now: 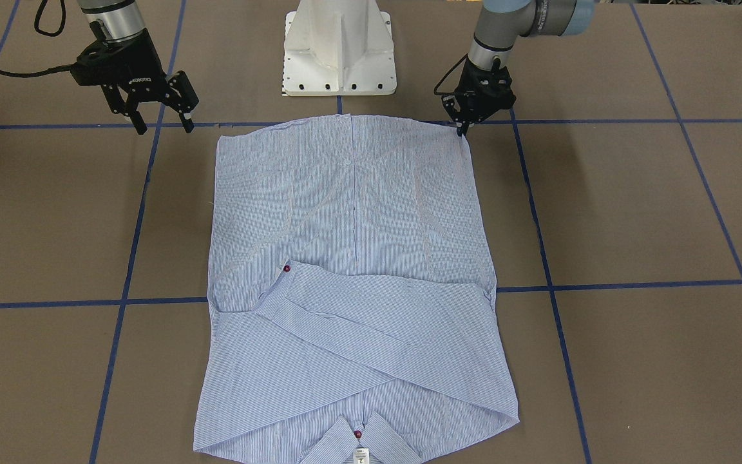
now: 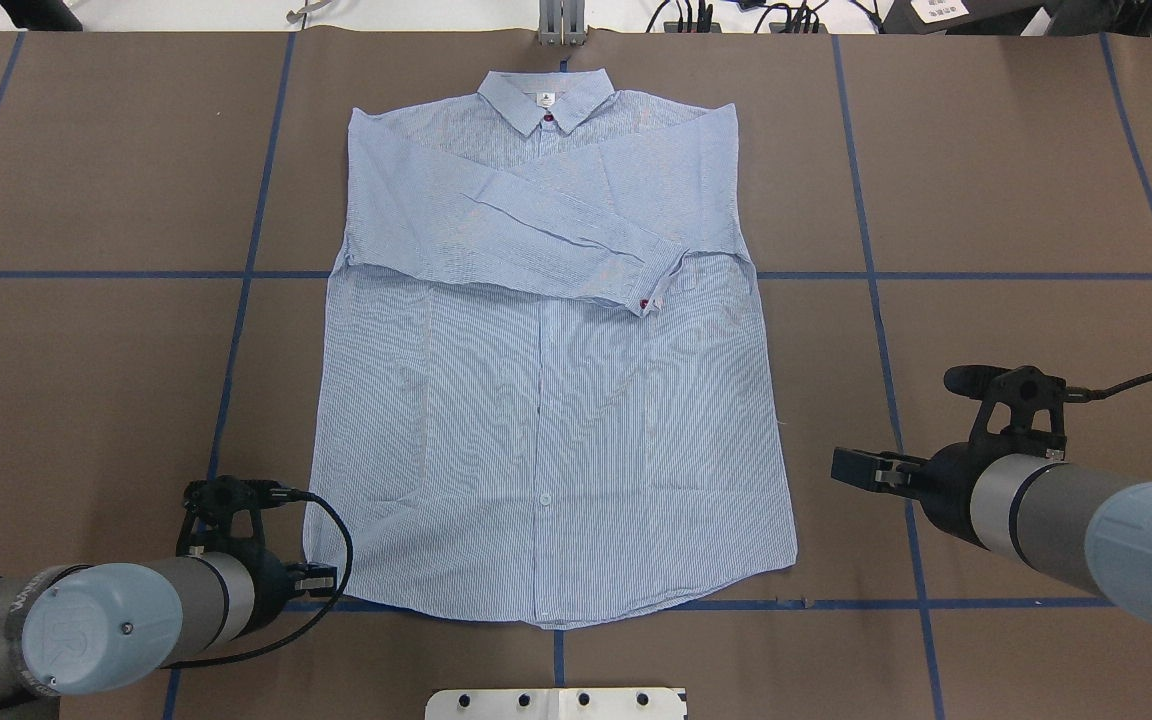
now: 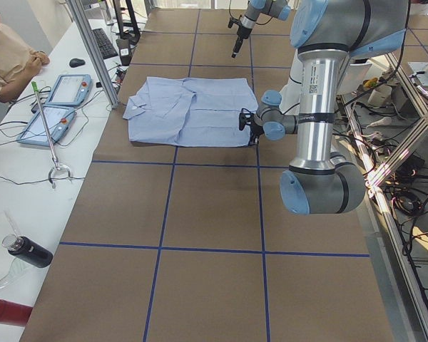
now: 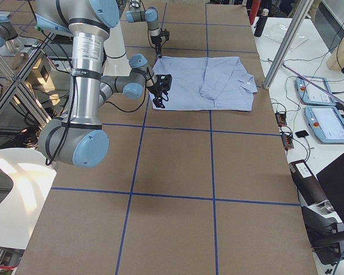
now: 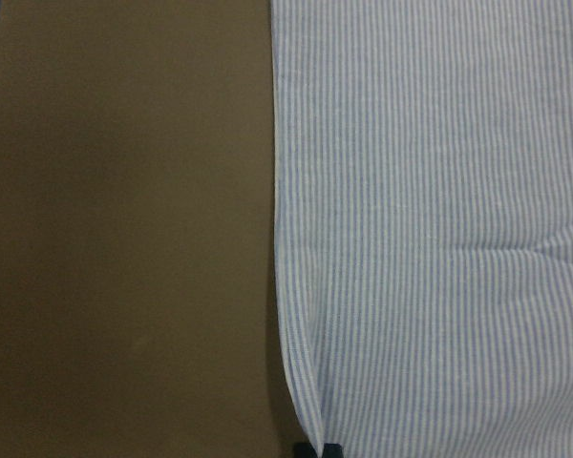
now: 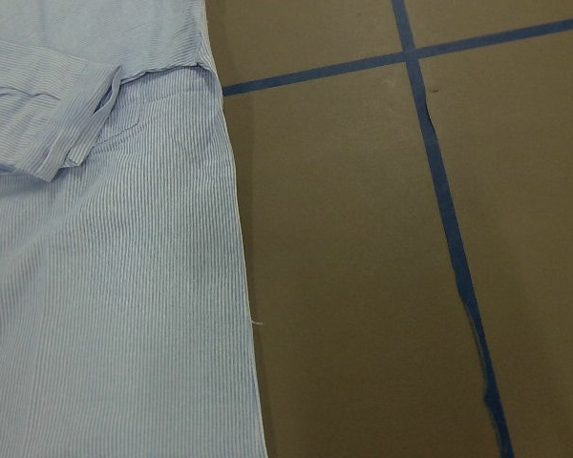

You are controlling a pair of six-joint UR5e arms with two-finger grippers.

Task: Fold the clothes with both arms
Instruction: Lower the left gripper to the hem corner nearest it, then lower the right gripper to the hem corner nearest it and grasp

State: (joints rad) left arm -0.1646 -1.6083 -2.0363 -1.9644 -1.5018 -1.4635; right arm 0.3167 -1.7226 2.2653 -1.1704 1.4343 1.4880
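Observation:
The free hem corner (image 1: pixel 221 139) of the light blue striped shirt, opposite the hem corner at my left gripper, will be gripped by my right gripper.
The light blue striped shirt (image 1: pixel 345 212) lies flat and face up on the brown table, collar (image 2: pixel 544 98) at the far side from the robot and both sleeves folded across the chest. My left gripper (image 1: pixel 463 131) is down at the hem corner (image 2: pixel 321 577), its fingers together on the fabric edge (image 5: pixel 310 420). My right gripper (image 1: pixel 163 125) hangs open a little above the table, just outside the opposite hem corner (image 2: pixel 841 468), touching nothing. The right wrist view shows the shirt's side edge (image 6: pixel 231 286) and a folded cuff.
The white pedestal base (image 1: pixel 339 51) stands just behind the hem. Blue tape lines (image 1: pixel 635 285) cross the brown table. In the exterior left view a person (image 3: pixel 3 57) sits beyond the table with pendants (image 3: pixel 65 89) and bottles (image 3: pixel 25 249) on a white bench.

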